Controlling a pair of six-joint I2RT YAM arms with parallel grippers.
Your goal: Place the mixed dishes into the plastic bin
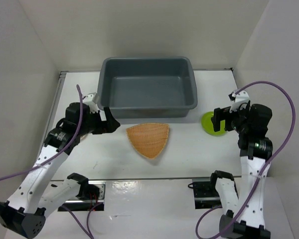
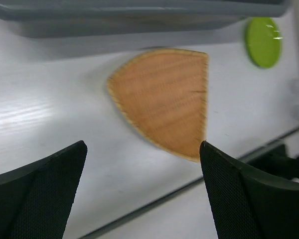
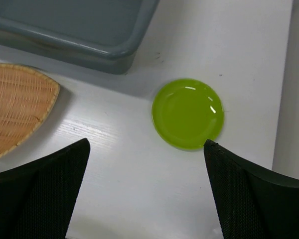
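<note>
The robot's left gripper should next move to the woven plate's curved edge (image 1: 138, 150) (image 2: 152, 138) on that gripper's side, toward the plate's near corner, and close there.
The orange-tan woven plate (image 1: 148, 139) lies flat on the white table just in front of the dark grey plastic bin (image 1: 147, 92), whose inside shows no dish. The lime-green plate (image 1: 208, 123) lies at the bin's front right corner. The cream dish is mostly hidden under my left arm. My left gripper (image 1: 111, 121) is open and empty, left of the woven plate (image 2: 164, 102). My right gripper (image 1: 218, 119) is open and empty, over the near side of the green plate (image 3: 188, 113). The green plate (image 2: 263, 42) and the woven plate (image 3: 15, 109) each show in the other wrist view too.
White walls close in the table at the left, back and right. The bin's front wall (image 2: 139, 10) (image 3: 74, 25) stands just behind the woven plate. Black arm mounts (image 1: 204, 191) and purple cables (image 1: 284, 134) sit at the near edge.
</note>
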